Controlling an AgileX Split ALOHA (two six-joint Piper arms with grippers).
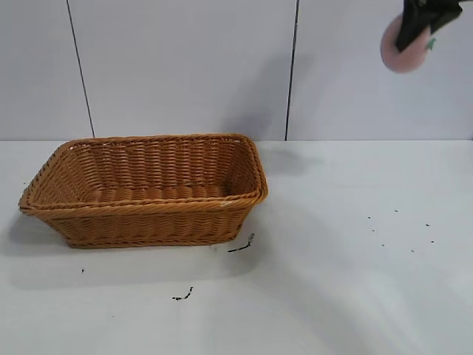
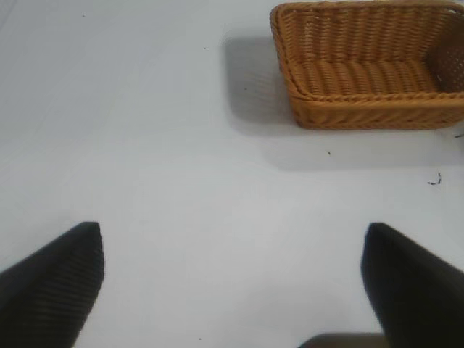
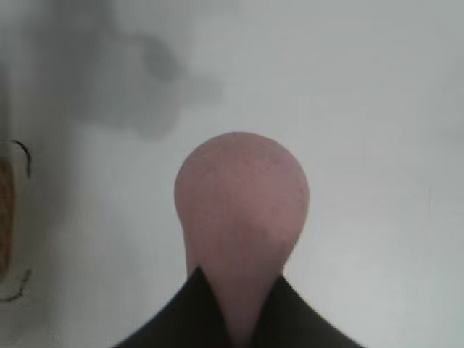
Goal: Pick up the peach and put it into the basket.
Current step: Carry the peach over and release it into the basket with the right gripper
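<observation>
I need to use my right gripper to let go of the peach inside the wicker basket [image 1: 154, 181], setting it down around the middle of the basket's bottom.
The pale pink peach [image 1: 403, 50] hangs high above the table at the exterior view's top right, pinched in my right gripper [image 1: 415, 33]. In the right wrist view the peach [image 3: 241, 203] bulges out beyond the two black fingertips, and the right gripper [image 3: 239, 279] is shut on its squeezed end. The orange-brown wicker basket [image 1: 148, 218] stands on the table's left half with nothing showing inside it, far to the left of and below the peach. Its rim [image 2: 341, 98] also shows in the left wrist view. My left gripper [image 2: 232, 254] hovers open over bare table, apart from the basket.
The white table [image 1: 347, 281] carries small black specks and scraps near the basket's front right corner [image 1: 242, 244] and at the right [image 1: 399, 229]. A grey panelled wall stands behind. A sliver of the basket [image 3: 6, 217] shows at the right wrist view's edge.
</observation>
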